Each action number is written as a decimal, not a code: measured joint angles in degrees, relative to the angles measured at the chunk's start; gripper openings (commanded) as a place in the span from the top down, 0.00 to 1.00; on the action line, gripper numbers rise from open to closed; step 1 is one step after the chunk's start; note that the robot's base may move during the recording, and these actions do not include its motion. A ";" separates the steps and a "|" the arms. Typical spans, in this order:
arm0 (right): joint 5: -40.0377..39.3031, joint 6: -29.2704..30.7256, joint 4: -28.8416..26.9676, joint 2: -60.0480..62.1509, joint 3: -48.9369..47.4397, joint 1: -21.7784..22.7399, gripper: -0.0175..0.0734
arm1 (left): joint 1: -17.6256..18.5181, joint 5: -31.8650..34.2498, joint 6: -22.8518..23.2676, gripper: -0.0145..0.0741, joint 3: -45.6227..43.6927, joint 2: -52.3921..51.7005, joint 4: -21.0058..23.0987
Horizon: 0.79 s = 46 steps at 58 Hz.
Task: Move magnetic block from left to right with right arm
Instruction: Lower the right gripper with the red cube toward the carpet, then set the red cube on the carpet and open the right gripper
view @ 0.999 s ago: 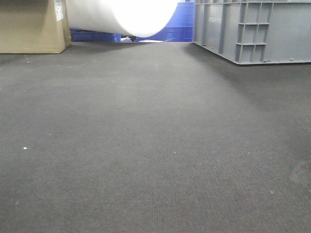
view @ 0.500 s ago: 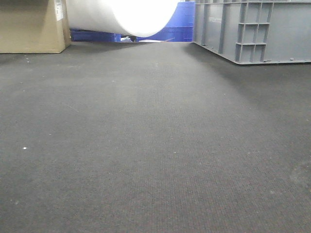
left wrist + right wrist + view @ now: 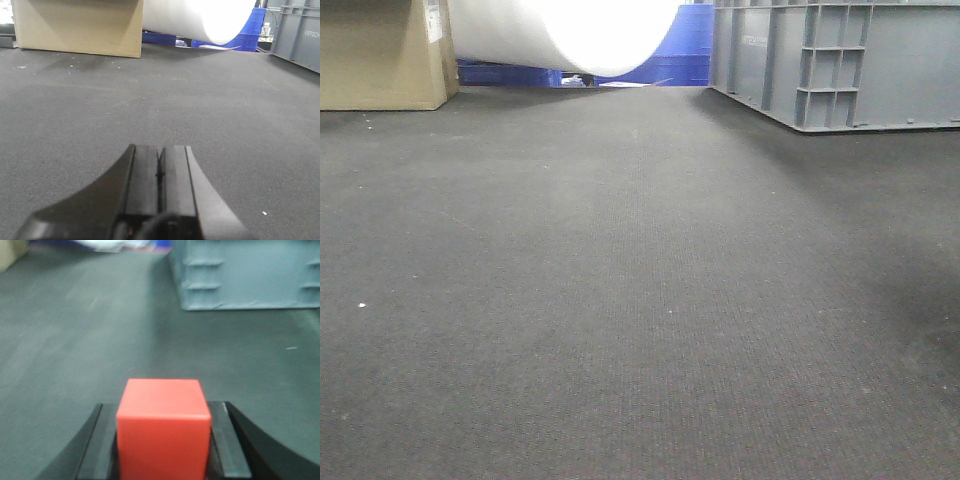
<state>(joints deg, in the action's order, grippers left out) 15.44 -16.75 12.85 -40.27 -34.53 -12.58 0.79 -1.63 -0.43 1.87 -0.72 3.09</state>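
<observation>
The robot's right gripper needs to set the magnetic block, now clamped above the dark mat, down on the near middle of the mat (image 3: 660, 321), short of the white roll and crate.
The magnetic block (image 3: 163, 427), a bright-red cube, fills the lower middle of the right wrist view, clamped between the two black fingers of my right gripper (image 3: 163, 440), which is shut on it above the dark mat. In the left wrist view my left gripper (image 3: 160, 172) is shut, its pads pressed together with nothing between them, low over the mat. Neither gripper nor the block shows in the front view.
A dark grey textured mat (image 3: 640, 300) covers the floor. A grey plastic crate (image 3: 840, 60) stands at the back right, also seen as the crate (image 3: 245, 275). A cardboard box (image 3: 75, 25), a white roll (image 3: 570, 30) and blue bins (image 3: 680, 50) line the back.
The front view has shifted slightly: the crate, box and roll sit a little further left than before. No gripper appears in it.
</observation>
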 measured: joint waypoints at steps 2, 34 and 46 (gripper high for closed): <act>0.10 -0.02 0.44 -2.35 -1.09 -1.65 0.54 | 0.00 0.00 0.00 0.98 0.00 0.00 0.00; 28.97 -28.90 2.65 -47.28 -29.11 -29.25 0.54 | 0.00 0.00 0.00 0.98 0.00 0.00 0.00; 36.33 -30.45 -5.63 -57.67 -38.75 -30.97 0.54 | 0.00 0.00 0.00 0.98 0.00 0.00 0.00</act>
<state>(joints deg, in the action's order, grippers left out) 51.77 -47.20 7.23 -97.94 -73.28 -43.55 0.79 -1.63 -0.43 1.87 -0.72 3.09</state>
